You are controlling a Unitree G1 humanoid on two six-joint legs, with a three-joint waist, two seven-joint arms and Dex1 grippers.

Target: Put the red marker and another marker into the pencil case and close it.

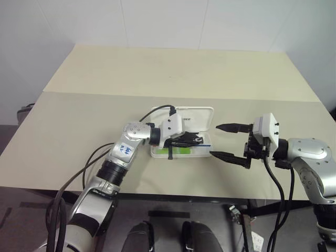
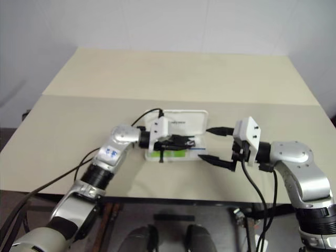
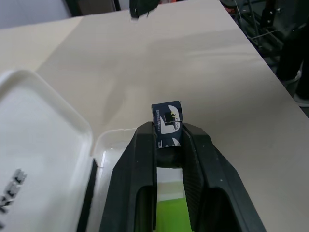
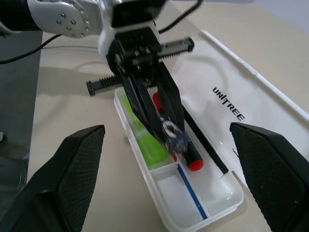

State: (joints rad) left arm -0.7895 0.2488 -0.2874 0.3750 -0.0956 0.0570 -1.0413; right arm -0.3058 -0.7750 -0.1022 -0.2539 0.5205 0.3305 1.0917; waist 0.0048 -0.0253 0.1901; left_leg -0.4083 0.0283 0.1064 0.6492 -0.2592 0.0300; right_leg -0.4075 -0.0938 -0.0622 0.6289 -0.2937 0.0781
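Note:
My left gripper will let go of the dark blue piece in the tray's front corner (image 1: 203, 150) (image 3: 172, 159) closest to my right gripper.
The white pencil case (image 1: 195, 112) lies open mid-table, lid flat behind the tray (image 4: 212, 212). In the tray lie the light green flat piece (image 4: 139, 136) and, beside it, the red marker (image 4: 195, 164), partly covered by my left gripper. My left gripper (image 4: 174, 137) hovers over the tray, shut on a small dark blue eraser with white print (image 3: 166, 126). My right gripper (image 1: 214, 140) stands open just right of the case, level with it, nothing between its fingers.
The beige table (image 1: 157, 73) stretches far behind the case to a white wall. Its front edge runs close under both arms. A black cable (image 1: 157, 109) loops from my left wrist over the lid's corner.

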